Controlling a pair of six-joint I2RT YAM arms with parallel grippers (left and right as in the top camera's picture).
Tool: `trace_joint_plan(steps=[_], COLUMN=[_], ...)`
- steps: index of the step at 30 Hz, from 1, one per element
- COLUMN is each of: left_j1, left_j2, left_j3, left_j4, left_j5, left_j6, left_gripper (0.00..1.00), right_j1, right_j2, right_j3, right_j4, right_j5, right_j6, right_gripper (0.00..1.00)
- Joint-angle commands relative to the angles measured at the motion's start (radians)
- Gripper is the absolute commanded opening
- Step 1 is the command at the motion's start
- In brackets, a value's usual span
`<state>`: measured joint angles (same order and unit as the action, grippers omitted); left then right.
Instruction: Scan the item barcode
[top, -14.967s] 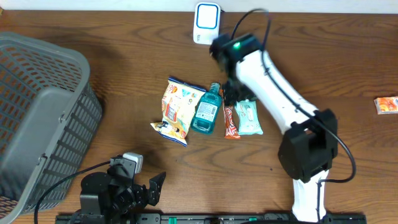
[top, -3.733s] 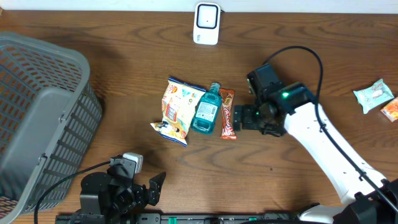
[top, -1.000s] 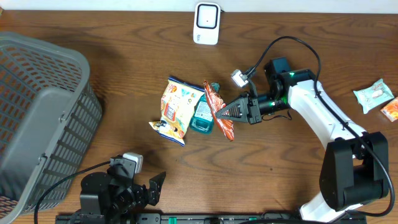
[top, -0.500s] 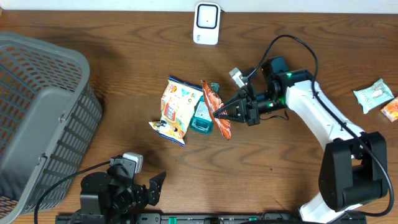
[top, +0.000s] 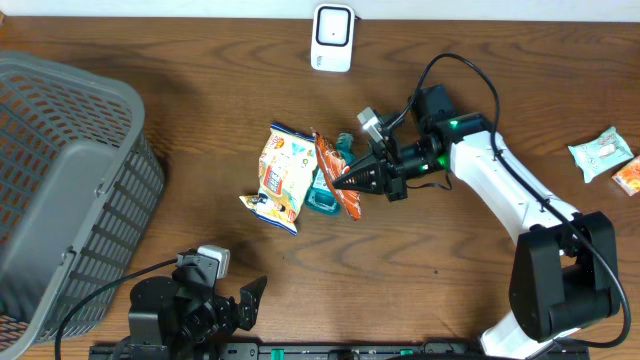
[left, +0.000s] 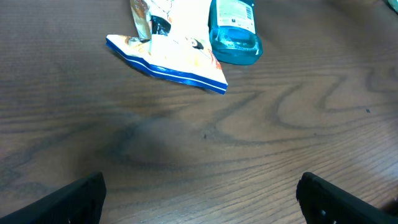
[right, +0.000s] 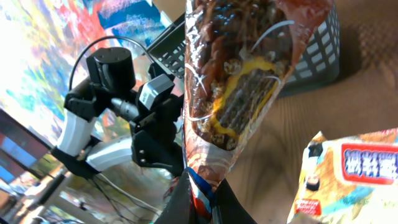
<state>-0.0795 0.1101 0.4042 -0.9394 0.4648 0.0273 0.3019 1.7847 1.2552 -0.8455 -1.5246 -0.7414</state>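
My right gripper is going to let go of the snack bar on the wood (top: 363, 199) beside the blue bottle, on the opposite side from the chips bag. The bar is now tilted over the bottle.
My right gripper (top: 342, 184) is shut around the middle of a brown-orange snack bar (top: 328, 160), holding it lifted and tilted over the blue bottle (top: 322, 199). In the right wrist view the bar (right: 236, 93) stands up from the closed gripper (right: 200, 200), its printed face toward the camera. A white scanner (top: 332, 37) stands at the table's back edge, apart from the bar. My left gripper (left: 202, 208) hangs open low over bare wood near the front edge, with nothing between its fingers (left: 81, 199).
A chips bag (top: 282, 175) lies left of the bottle. A grey basket (top: 60, 190) fills the left side. A pale green wipes pack (top: 600, 152) and an orange packet (top: 628, 175) lie at the far right.
My right gripper has carried the snack bar left and slightly toward the back, so it now overlaps the bottle. The left arm has not moved.
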Motion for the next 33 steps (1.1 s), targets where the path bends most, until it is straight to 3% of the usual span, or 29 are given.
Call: trace_joint_plan(steps=[1,7,9,15,21,23,33], left_j1=[0.002,0.002,0.002,0.002,0.002,0.002,0.002], left_j2=[-0.004,-0.004,-0.004,-0.004,-0.004,-0.004,-0.004], left_j3=[0.009,0.009,0.009,0.009,0.009,0.009,0.009], left_j4=[-0.003,-0.003,-0.003,-0.003,-0.003,-0.003,-0.003], left_j5=[-0.005,-0.005,-0.005,-0.005,-0.005,-0.005,-0.005], left_j6=[0.010,0.010,0.010,0.010,0.010,0.010,0.010], left_gripper=[0.98,0.98,0.98,0.98,0.98,0.98,0.98], right_j1=[0.015,0.042,0.047,0.045,0.037,0.037,0.037], right_j2=[-0.012,-0.012,-0.012,-0.012,-0.012,-0.012,-0.012], right_j3=[0.001,0.001,0.001,0.001,0.000,0.000,0.000], right_j4=[0.040,0.173,0.230,0.421,0.430,0.422,0.422], right_j5=[-0.038,-0.038,-0.037,-0.037,-0.030,-0.030,-0.031], right_j6=[-0.015,-0.014,0.046,0.646,1.265,1.412,1.880], right_gripper=[0.01,0.01,0.01,0.02,0.01,0.02,0.02])
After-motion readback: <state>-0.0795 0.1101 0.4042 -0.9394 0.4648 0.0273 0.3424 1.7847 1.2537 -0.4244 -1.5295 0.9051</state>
